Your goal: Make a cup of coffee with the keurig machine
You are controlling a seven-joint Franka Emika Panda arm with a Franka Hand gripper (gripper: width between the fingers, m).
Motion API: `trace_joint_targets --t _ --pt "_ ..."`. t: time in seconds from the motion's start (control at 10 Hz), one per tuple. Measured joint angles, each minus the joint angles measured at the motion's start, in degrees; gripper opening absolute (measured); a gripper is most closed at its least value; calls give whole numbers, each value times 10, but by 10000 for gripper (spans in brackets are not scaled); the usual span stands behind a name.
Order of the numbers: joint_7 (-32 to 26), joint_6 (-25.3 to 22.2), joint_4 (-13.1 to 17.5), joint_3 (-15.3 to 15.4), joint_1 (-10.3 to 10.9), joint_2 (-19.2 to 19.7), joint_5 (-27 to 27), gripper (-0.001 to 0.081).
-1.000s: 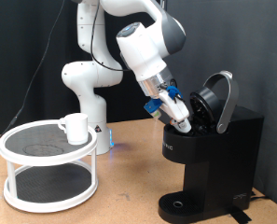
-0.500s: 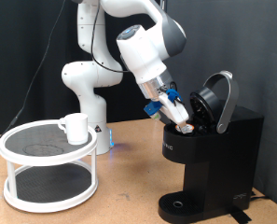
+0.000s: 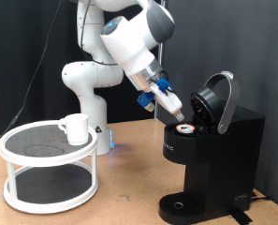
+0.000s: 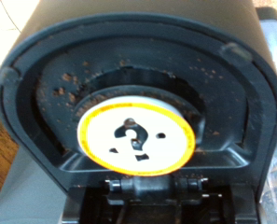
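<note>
The robot's gripper should next move to the top of the grey handle (image 3: 228, 75) on the keurig machine's raised lid and close there.
The keurig machine (image 3: 216, 159) stands at the exterior view's right with its domed lid (image 3: 219, 97) raised. A pod (image 3: 183, 128) with a yellow rim and white top sits in the open chamber; in the wrist view the pod (image 4: 136, 137) fills the middle, ringed by the black chamber (image 4: 45, 84) specked with coffee grounds. My gripper (image 3: 178, 112) hangs just above and to the left of the chamber, apart from the pod, with nothing between its fingers. The fingers do not show in the wrist view. The cup (image 3: 76, 128) stands on a white round rack (image 3: 17, 173) at the left.
The robot's white base (image 3: 87, 94) stands behind the rack. The machine's drip tray (image 3: 187, 207) is low at the front with nothing on it. A wooden tabletop (image 3: 129, 192) lies between the rack and the machine. A black curtain hangs behind.
My gripper has pulled back up and to the left, away from the chamber. The pod it was pressing into now sits alone in the chamber.
</note>
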Motion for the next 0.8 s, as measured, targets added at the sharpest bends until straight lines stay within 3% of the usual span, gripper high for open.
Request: trace_joint_targets --t 0.3,0.8 --pt "-12 -4 2 1 0 1 16 734" --pt "-27 -79 52 -6 0 -25 44 734"
